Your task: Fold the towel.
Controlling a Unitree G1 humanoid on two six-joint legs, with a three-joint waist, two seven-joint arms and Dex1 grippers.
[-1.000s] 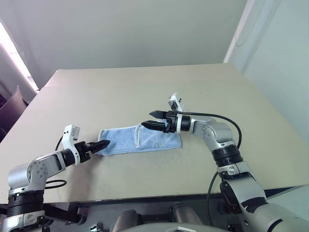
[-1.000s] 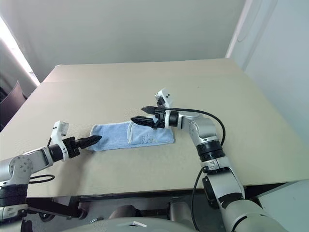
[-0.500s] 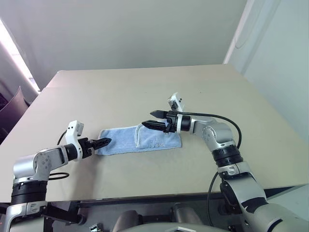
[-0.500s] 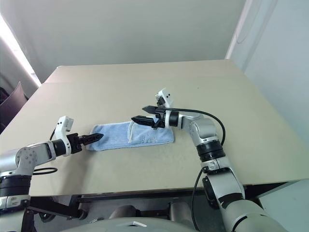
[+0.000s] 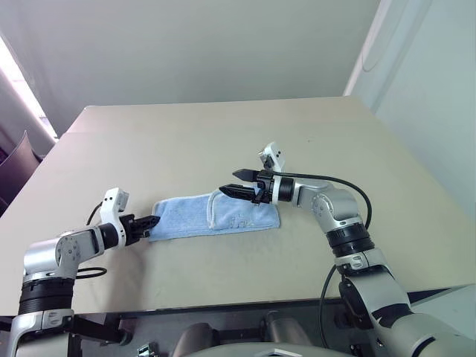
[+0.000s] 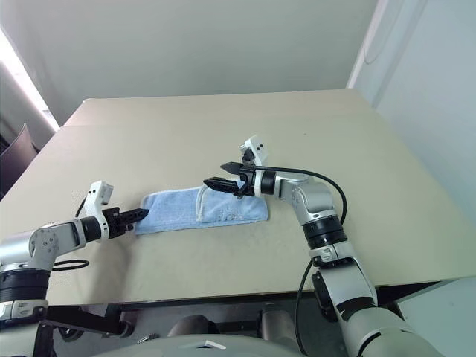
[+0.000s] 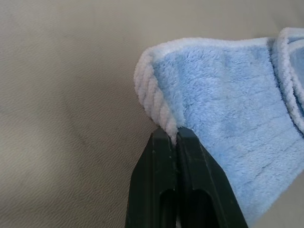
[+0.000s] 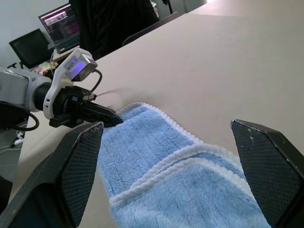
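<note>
The towel's pinched end will leave my left gripper on the folded double layer (image 5: 240, 202), just below my right gripper's fingers. The towel now lies flat on the beige table.
The towel (image 5: 186, 217), light blue with white edging, lies flat as a long strip on the beige table (image 5: 223, 134), its right part folded over in a double layer. My left gripper (image 5: 152, 222) is shut on the white edging at the towel's left end; in the left wrist view the two black fingers (image 7: 164, 156) pinch the edging of the towel (image 7: 228, 109). My right gripper (image 5: 229, 183) hovers open just above the folded layer, pointing left. In the right wrist view the towel (image 8: 152, 156) lies between its wide-spread fingers, with the left gripper (image 8: 114, 119) at the far corner.
The table's front edge runs just below the arms. A dark chair (image 5: 18, 167) stands off the table's left side. In the right wrist view, a laptop screen (image 8: 59, 23) and a monitor (image 8: 26, 47) stand beyond the table.
My left gripper's fingers, open a second ago at the towel's left end, have shut on its edging. The right arm has kept still.
</note>
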